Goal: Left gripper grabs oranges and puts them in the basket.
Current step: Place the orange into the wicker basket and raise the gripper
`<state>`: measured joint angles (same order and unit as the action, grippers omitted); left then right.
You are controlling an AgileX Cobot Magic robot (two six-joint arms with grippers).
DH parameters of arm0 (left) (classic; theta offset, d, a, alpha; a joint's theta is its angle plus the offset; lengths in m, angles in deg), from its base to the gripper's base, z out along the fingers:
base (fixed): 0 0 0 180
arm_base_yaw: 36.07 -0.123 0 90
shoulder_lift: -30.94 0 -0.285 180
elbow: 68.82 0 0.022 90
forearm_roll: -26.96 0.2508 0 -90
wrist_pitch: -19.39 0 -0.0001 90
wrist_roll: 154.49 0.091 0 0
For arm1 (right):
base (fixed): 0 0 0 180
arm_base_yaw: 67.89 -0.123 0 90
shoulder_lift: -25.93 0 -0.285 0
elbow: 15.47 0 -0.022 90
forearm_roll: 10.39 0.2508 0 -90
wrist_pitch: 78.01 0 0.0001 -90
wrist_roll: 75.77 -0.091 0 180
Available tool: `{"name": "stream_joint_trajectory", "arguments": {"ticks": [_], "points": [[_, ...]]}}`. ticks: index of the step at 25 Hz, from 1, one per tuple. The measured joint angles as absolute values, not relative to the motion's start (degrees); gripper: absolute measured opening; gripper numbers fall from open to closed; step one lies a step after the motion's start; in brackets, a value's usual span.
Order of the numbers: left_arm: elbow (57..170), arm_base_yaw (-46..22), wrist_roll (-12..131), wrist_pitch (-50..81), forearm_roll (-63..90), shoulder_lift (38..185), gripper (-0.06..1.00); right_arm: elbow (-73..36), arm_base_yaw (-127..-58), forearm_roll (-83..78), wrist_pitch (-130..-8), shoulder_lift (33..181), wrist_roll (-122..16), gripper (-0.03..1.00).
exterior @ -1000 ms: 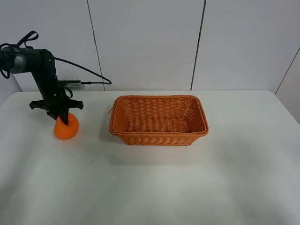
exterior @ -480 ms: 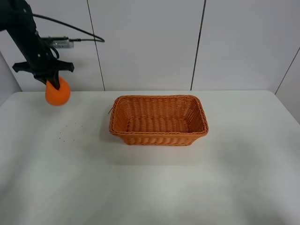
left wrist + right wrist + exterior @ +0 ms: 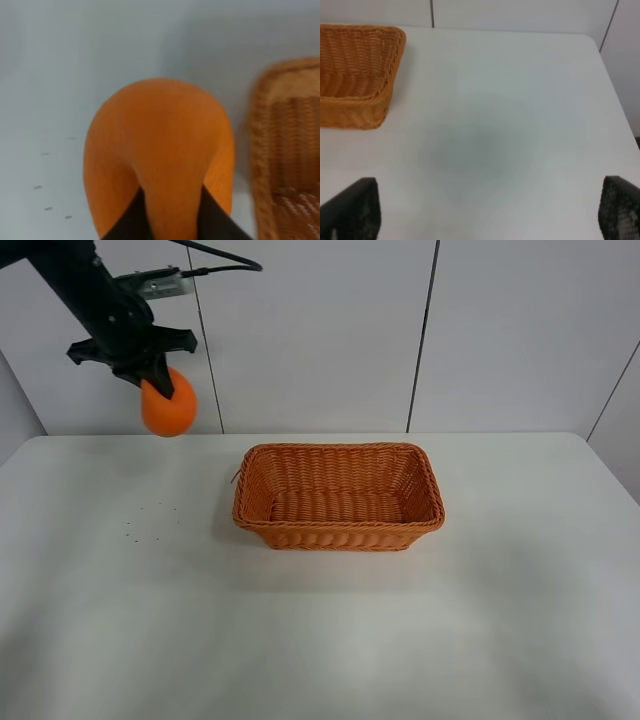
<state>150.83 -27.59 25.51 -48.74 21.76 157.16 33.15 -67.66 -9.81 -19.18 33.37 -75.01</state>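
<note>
I need to let go of the orange with my left gripper near the middle of the wicker basket's bottom (image 3: 328,501), close to the front side of the basket. The orange is still held high in the air.
My left gripper (image 3: 152,374) is shut on the orange (image 3: 168,410) and holds it high in the air, to the left of the wicker basket (image 3: 338,497). In the left wrist view the orange (image 3: 160,150) fills the middle, with black fingers (image 3: 127,220) clamped on it, and the basket's rim (image 3: 260,150) lies to one side. The basket stands empty on the white table (image 3: 320,640). In the right wrist view my right gripper (image 3: 485,210) is open above the bare table, its fingertips (image 3: 350,207) far apart, with the basket's corner (image 3: 360,75) beyond.
A white panelled wall (image 3: 320,330) stands behind the table. A few dark specks (image 3: 145,525) lie on the table where the orange rested. The table's right edge (image 3: 615,100) shows in the right wrist view.
My left gripper has lifted the orange off the table, then carried it rightward toward the basket. The basket has not moved.
</note>
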Motion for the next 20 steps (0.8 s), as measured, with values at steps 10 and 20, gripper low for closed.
{"name": "stream_joint_trajectory", "arguments": {"ticks": [10,20], "points": [[156.1,-10.0,25.5,-48.7,20.9,163.7,0.19,33.2,-67.7,-9.8,-19.2,33.4,-75.0,0.69],[160.1,-4.5,25.9,-43.7,20.9,175.3,0.19,33.2,-67.7,-9.8,-19.2,33.4,-75.0,0.69]]}}
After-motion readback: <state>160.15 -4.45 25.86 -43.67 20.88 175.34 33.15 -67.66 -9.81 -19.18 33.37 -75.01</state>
